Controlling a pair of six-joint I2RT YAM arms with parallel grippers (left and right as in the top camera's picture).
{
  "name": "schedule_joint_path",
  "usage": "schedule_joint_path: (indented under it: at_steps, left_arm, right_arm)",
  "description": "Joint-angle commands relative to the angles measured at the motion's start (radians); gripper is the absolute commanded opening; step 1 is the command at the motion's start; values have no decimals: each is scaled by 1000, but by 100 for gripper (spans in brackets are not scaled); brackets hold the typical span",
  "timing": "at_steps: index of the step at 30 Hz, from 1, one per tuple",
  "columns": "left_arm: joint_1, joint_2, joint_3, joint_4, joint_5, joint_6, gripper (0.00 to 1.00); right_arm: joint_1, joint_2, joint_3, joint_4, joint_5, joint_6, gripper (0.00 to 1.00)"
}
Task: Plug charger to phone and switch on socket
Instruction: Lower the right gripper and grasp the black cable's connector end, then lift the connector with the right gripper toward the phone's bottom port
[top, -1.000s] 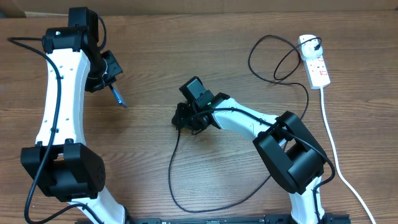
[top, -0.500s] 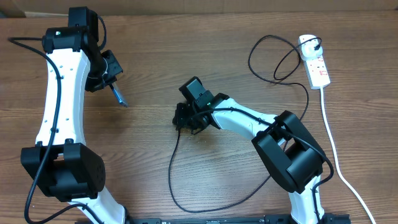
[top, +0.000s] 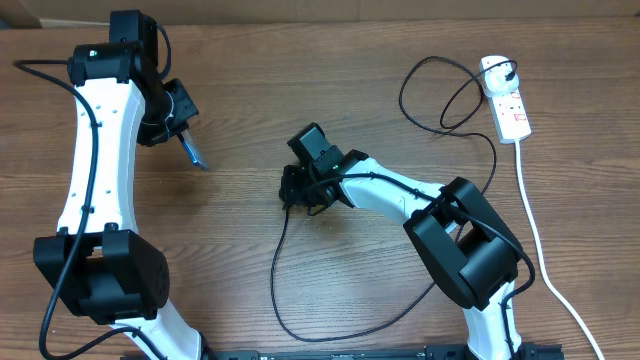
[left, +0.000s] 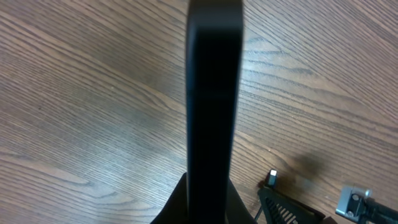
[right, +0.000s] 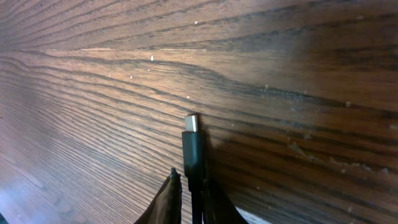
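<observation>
Next, I release the charger from my right gripper on the mid-table wood (top: 364, 194) under that gripper's own arm, nearer to the white socket.
My left gripper (top: 178, 132) is shut on the phone (top: 194, 154) and holds it edge-on above the table at the upper left. In the left wrist view the phone (left: 214, 93) is a dark vertical bar between the fingers (left: 208, 208). My right gripper (top: 294, 190) at mid-table is shut on the charger (top: 274, 285) near its connector tip (right: 192, 122), which sticks out past the fingers (right: 189, 199) just above the wood. The tip also shows in the left wrist view (left: 271, 177). The black cable loops to its plug (top: 503, 72) in the white socket (top: 512, 112) at the far right.
The socket's thick white cord (top: 537, 235) runs down the right side to the front edge. The charger cable makes a wide loop in front of the right arm and another near the socket. The table is brown wood.
The phone's lower end in my left gripper has shifted slightly to the right. The right gripper and charger have barely moved.
</observation>
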Motion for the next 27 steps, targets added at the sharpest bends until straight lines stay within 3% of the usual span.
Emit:
schedule_joint_path:
  at_steps: [1, 7, 11, 18, 23, 27]
  left_arm:
    - [0, 2, 3, 2, 16, 27, 4]
    - [0, 2, 2, 2, 39, 37, 4]
    - [0, 2, 2, 3, 133, 136, 4]
    - [0, 2, 2, 5, 525, 342, 4]
    - [29, 2, 2, 45, 743, 348, 4]
    - [95, 2, 2, 127, 1037, 348, 4]
  right_arm:
    - [8, 29, -5, 3, 26, -13, 9]
    - [8, 29, -5, 6, 14, -16, 4]
    - [-2, 16, 9, 10, -70, -45, 4]
    - [-44, -81, 20, 5, -323, -139, 4]
    - [-89, -174, 20, -6, -555, -144, 4]
    - [-134, -234, 20, 13, -842, -177, 4]
